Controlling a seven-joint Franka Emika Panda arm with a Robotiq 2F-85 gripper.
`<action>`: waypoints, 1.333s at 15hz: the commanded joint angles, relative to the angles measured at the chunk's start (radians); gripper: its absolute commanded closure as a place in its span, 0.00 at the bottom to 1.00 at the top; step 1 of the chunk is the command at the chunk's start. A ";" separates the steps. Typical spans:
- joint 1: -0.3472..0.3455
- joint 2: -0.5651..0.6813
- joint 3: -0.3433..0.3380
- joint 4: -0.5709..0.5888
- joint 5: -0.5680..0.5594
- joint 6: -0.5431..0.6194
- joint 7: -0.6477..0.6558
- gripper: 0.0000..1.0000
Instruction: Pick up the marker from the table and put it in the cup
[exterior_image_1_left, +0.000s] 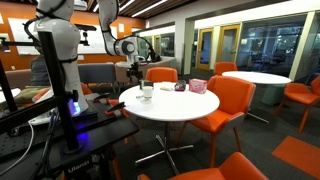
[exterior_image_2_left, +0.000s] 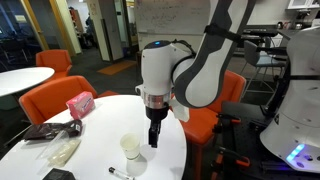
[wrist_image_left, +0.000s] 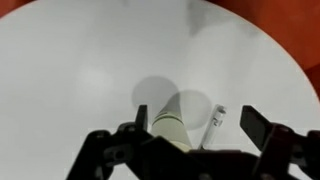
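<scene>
My gripper is to go down around the body of the marker (exterior_image_1_left: 139, 90) (wrist_image_left: 212, 129) beside the pale cup and close there.
A small pale cup (exterior_image_2_left: 131, 148) stands upright on the round white table (exterior_image_2_left: 110, 115). It also shows in the wrist view (wrist_image_left: 170, 125) and in an exterior view (exterior_image_1_left: 147, 92). A marker (exterior_image_2_left: 121, 175) lies on the table near the front edge, close to the cup; in the wrist view the marker (wrist_image_left: 215, 118) lies just right of the cup. My gripper (exterior_image_2_left: 154, 135) hangs above the table beside the cup. In the wrist view its fingers (wrist_image_left: 198, 122) are apart and hold nothing, with the cup and marker below between them.
A pink box (exterior_image_2_left: 80, 103) stands at the table's far side, also seen in an exterior view (exterior_image_1_left: 197, 86). A clear plastic bag (exterior_image_2_left: 55, 150) and a dark item (exterior_image_2_left: 58, 174) lie on the table. Orange chairs (exterior_image_1_left: 228, 97) surround it.
</scene>
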 joint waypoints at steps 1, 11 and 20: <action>0.078 0.037 -0.052 0.036 -0.107 -0.006 0.110 0.00; 0.214 0.292 -0.084 0.237 -0.030 0.069 0.289 0.00; 0.260 0.519 -0.091 0.461 0.060 0.029 0.266 0.00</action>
